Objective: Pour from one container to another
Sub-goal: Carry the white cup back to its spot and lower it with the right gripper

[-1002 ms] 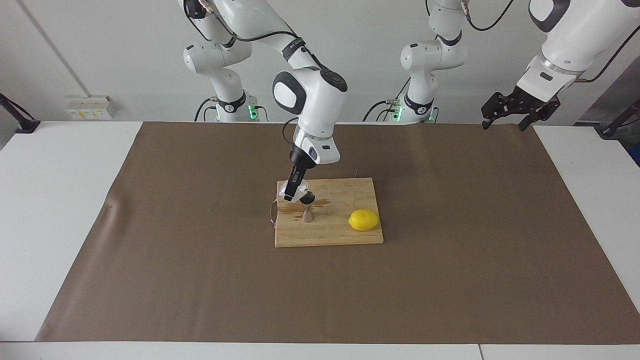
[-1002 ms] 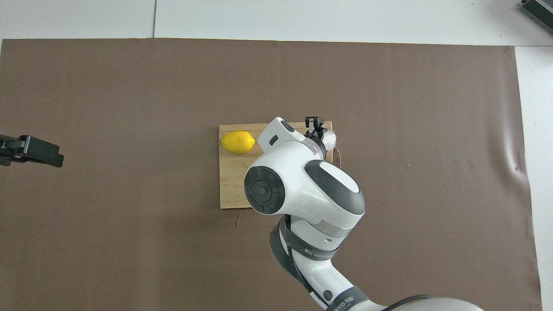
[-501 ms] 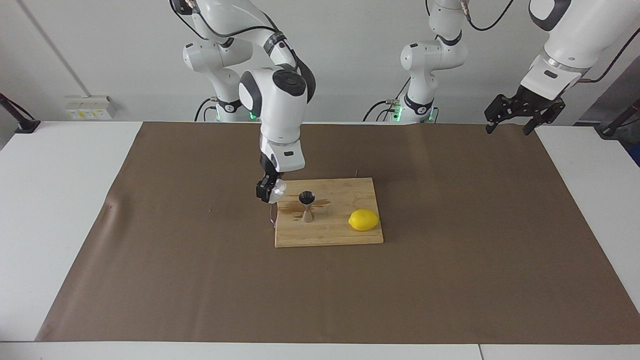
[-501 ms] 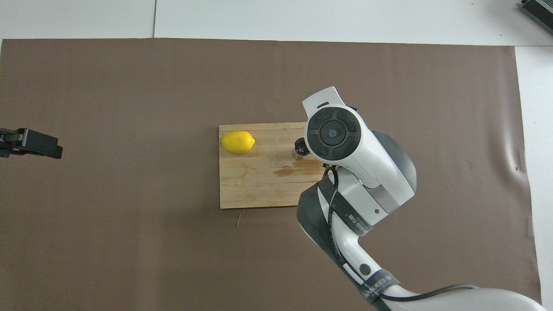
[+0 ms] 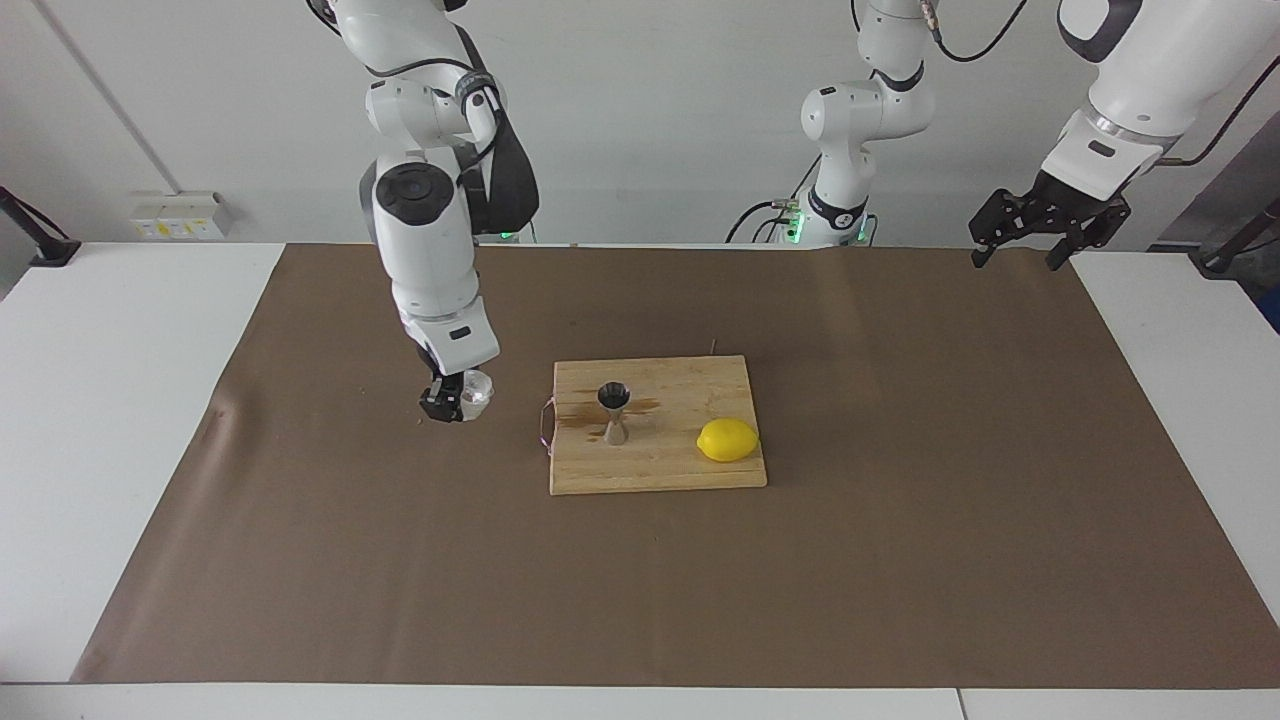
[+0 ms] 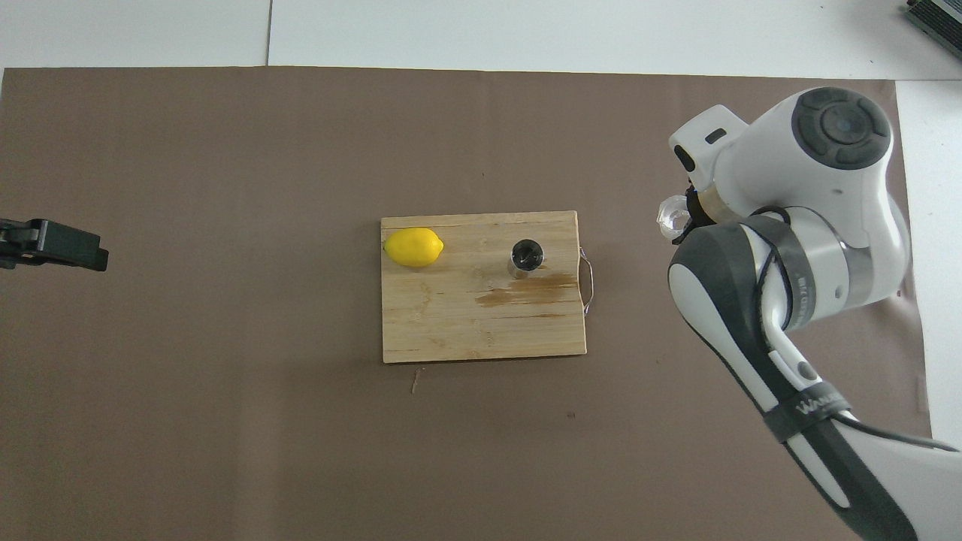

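The clear cup will go down from my right gripper on the brown mat [image 6: 727, 269], well beyond the board's wire loop.
The clear whitish cup [image 5: 477, 392] [image 6: 672, 217] sits upright in my right gripper [image 5: 458, 400], which is shut on it low over the brown mat, beside the cutting board's end toward the right arm. Whether the cup touches the mat I cannot tell. In the overhead view the right wrist hides that gripper. The steel jigger [image 5: 613, 411] [image 6: 526, 258] stands upright on the wooden board [image 5: 660, 466] [image 6: 443, 330], apart from the cup. My left gripper [image 5: 1014, 252] [image 6: 54, 245] waits open and raised over the mat's edge at the left arm's end.
A yellow lemon [image 5: 727, 440] [image 6: 412, 247] lies on the board toward the left arm's end. A wet brown stain [image 6: 526, 289] marks the board next to the jigger. A thin wire loop [image 6: 587, 282] hangs off the board's end. The brown mat [image 5: 900, 560] covers the table.
The right arm has swung the cup from a tilted pose over the jigger off the board toward its own end, turning it upright and lowering it. The left arm has hardly moved.
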{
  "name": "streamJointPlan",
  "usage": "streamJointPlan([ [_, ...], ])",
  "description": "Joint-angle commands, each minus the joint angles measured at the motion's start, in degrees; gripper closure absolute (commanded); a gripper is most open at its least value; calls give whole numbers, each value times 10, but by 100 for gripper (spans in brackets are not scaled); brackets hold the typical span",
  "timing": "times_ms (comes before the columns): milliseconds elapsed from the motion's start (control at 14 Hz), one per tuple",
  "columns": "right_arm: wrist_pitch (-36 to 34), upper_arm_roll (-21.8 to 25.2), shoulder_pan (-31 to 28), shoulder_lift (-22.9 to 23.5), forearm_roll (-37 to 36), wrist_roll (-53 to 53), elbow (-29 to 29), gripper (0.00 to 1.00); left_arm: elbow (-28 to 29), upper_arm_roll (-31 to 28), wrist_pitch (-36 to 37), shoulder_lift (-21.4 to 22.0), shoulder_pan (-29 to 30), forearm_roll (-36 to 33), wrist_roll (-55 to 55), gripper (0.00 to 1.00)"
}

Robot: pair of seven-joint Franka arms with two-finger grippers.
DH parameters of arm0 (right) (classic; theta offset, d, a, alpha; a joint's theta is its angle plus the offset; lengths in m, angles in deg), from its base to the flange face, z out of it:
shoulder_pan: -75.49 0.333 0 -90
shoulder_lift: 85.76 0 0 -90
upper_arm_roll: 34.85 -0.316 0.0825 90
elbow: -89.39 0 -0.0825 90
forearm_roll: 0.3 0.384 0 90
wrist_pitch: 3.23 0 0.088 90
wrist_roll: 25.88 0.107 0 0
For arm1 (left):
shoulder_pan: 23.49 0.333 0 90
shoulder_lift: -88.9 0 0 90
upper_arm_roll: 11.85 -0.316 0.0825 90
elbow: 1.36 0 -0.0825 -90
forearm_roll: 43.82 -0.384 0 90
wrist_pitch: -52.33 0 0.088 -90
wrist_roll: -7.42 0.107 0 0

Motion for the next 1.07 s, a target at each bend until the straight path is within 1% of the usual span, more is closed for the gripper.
streamJointPlan([
  [0,66,-8,-71,-30,66,-128,83,100,15,0,-9,12,1,-9,-5,0],
  [143,116,-8,-100,-29,123,-237,117,100,15,0,-9,12,1,-9,-5,0],
  [215,126,-8,-112,-29,135,-263,128,100,15,0,-9,11,1,-9,-5,0],
  [358,132,-8,-135,-26,137,-303,145,100,15,0,-9,12,1,-9,-5,0],
  [501,181,-8,-151,-26,154,-353,188,100,15,0,-9,11,1,-9,-5,0],
  [573,212,-8,-160,-27,189,-389,216,100,15,0,-9,11,1,-9,-5,0],
  [644,228,-8,-166,-27,224,-425,234,100,15,0,-9,11,1,-9,-5,0],
  [788,233,-7,-174,-25,287,-465,250,100,15,0,-9,12,1,-9,-5,0],
  [1002,252,-8,-174,-23,300,-481,269,100,15,0,-9,11,1,-9,-5,0],
])
